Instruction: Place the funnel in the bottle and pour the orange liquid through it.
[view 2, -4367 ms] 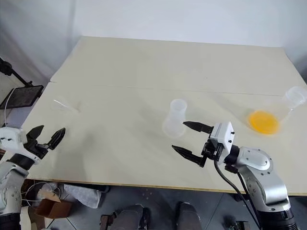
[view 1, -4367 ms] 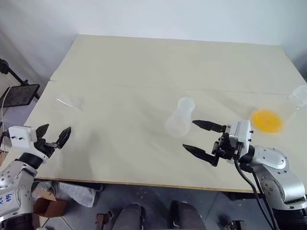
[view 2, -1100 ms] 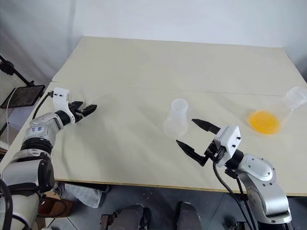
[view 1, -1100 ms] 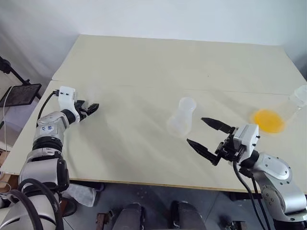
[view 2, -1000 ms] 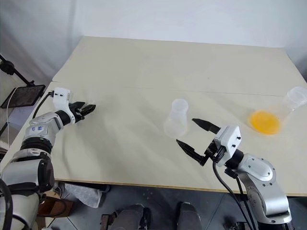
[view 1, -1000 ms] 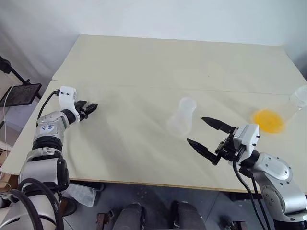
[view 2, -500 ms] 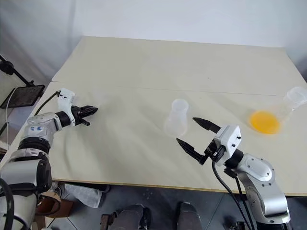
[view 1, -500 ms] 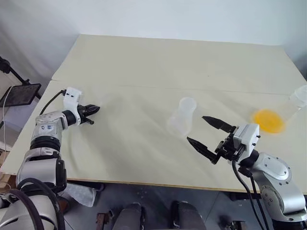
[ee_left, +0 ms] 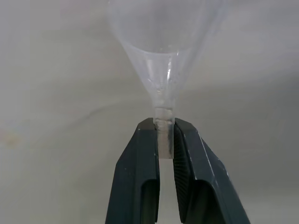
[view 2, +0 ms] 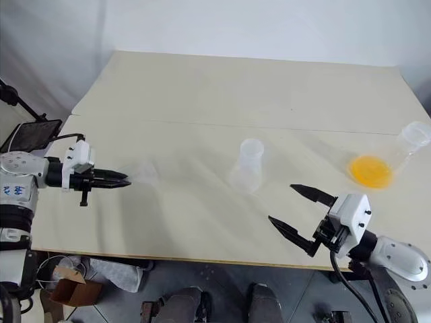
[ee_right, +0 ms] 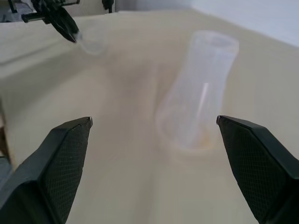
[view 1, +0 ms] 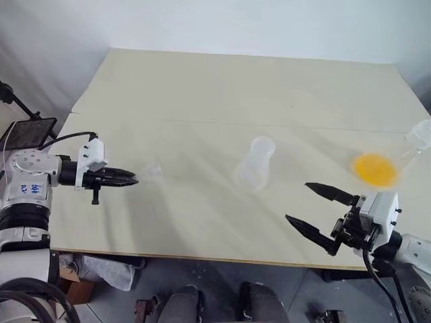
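The funnel's narrow stem, which must go into the bottle, is held in my left gripper, so next I put the funnel down and grip it by its flared opening [ee_left: 164, 28].
The funnel [ee_left: 163, 46], clear and hard to see, hangs off the table at the left, its flared mouth pointing away from the wrist. My left gripper [ee_left: 163, 122] is shut on the funnel's narrow stem. From the head, the left gripper [view 1: 133, 179] points right with the funnel [view 1: 151, 169] at its tips. The bottle [view 1: 254, 163] stands upright and empty mid-table. The orange liquid [view 1: 375, 168] sits in a larger clear flask [view 1: 419, 135] at the far right. My right gripper [view 1: 298, 201] stands open near the front edge, apart from the bottle [ee_right: 198, 88].
The pale table [view 1: 202, 87] has a seam running across its middle. A black stand with a dark panel [view 1: 27, 132] is off the table's left side. The larger flask is close to the table's right edge.
My left gripper has shut on the funnel's stem, rolled, and moved toward the front with the funnel. My right gripper has pulled back to the right, away from the bottle.
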Robot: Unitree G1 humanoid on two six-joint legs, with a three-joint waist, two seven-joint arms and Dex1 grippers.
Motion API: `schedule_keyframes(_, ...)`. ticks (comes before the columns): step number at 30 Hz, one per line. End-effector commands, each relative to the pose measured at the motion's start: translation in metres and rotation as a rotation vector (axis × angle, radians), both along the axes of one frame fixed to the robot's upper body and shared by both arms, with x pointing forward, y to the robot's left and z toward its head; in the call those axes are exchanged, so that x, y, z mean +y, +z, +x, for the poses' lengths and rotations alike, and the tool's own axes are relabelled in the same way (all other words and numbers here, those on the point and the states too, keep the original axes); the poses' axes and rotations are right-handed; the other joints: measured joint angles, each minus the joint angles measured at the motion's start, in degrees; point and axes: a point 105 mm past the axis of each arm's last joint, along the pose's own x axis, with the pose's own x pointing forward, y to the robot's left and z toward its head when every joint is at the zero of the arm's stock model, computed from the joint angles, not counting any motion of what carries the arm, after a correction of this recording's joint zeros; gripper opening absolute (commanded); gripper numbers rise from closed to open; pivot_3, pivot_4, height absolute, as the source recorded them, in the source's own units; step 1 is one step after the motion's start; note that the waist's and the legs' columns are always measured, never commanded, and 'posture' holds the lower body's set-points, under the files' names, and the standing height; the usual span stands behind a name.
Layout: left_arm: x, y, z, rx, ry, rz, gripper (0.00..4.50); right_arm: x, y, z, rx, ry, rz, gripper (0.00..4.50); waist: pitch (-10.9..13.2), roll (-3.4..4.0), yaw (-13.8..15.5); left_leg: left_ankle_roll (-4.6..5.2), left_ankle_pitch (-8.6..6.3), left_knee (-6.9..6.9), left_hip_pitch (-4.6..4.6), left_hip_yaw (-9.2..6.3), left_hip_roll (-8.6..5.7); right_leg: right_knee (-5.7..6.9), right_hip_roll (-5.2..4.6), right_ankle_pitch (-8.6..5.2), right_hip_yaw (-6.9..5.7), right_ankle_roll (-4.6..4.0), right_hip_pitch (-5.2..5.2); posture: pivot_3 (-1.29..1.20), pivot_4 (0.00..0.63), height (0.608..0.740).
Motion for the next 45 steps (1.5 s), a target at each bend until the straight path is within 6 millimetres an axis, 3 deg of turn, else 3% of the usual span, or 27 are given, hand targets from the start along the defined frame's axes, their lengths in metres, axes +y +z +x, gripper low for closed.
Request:
schedule_keyframes(1, -0.003, -0.006, -0.004, -0.001, -0.061, 0.057, 0.11, 0.01, 0.011, -0.004, -0.045, 0.035, 0.013, 4.5, 0.0, 0.0, -0.03, 0.0, 0.0, 0.0, 0.01, 0.0, 0.01, 0.01, 0.01, 0.0, 0.02, 0.0, 0.0, 0.0, 0.15, 0.74)
schedule_keyframes(7, -0.003, -0.027, 0.0, 0.013, -0.045, 0.109, 0.11, 0.016, 0.011, -0.003, -0.044, 0.043, 0.025, 4.5, 0.0, 0.0, 0.0, -0.01, -0.01, -0.05, -0.02, -0.01, 0.0, 0.04, 0.01, 0.0, 0.01, 0.0, -0.08, 0.0, 0.15, 0.74)
schedule_keyframes(14, -0.006, -0.021, 0.008, -0.033, 0.011, 0.032, 2.32, 0.018, 0.011, -0.002, -0.048, 0.04, 0.033, 4.5, 0.0, 0.0, 0.08, 0.0, -0.01, -0.02, 0.0, -0.03, -0.02, 0.07, -0.01, 0.0, -0.01, 0.01, -0.04, 0.0, 0.15, 0.74)
schedule_keyframes(18, 0.002, -0.012, -0.002, -0.082, 0.021, 0.005, 3.5, 0.019, 0.01, 0.0, -0.047, 0.035, 0.038, 4.5, 0.0, 0.0, -0.1, 0.0, -0.01, -0.03, -0.02, -0.03, -0.01, 0.06, -0.02, 0.0, 0.0, 0.01, -0.06, 0.0, 0.15, 0.74)
schedule_keyframes(25, 0.005, 0.006, -0.034, -0.132, 0.042, -0.059, 3.5, 0.02, 0.007, 0.004, -0.048, 0.047, 0.046, 4.5, 0.0, 0.01, -0.65, -0.02, -0.02, -0.05, -0.01, -0.14, 0.07, 0.04, -0.02, 0.0, 0.4, 0.0, -0.05, 0.0, 0.15, 0.74)
schedule_keyframes(30, -0.005, 0.014, -0.059, -0.126, 0.127, -0.155, 3.5, 0.024, 0.007, 0.011, -0.05, 0.083, 0.051, 4.5, 0.02, 0.03, -0.73, -0.05, -0.04, -0.07, -0.01, -0.2, 0.08, -0.06, -0.35, 0.0, 0.51, 0.0, 0.0, 0.0, 0.15, 0.74)
schedule_keyframes(38, -0.024, 0.015, -0.068, -0.093, 0.353, -0.312, 3.5, 0.027, 0.007, 0.018, -0.054, 0.122, 0.051, 4.5, 0.04, 0.08, -0.16, -0.08, -0.06, -0.07, -0.01, -0.23, 0.07, -0.11, -0.4, 0.0, 0.5, -0.01, 0.01, 0.0, 0.15, 0.74)
schedule_keyframes(45, -0.026, -0.004, -0.069, -0.06, 0.449, -0.296, 3.5, 0.029, 0.006, 0.02, -0.055, 0.136, 0.057, 4.5, 0.04, 0.09, -0.12, -0.12, -0.07, -0.09, 0.02, -0.2, 0.08, -0.12, -0.28, -0.01, 0.51, -0.02, 0.0, 0.0, 0.15, 0.74)
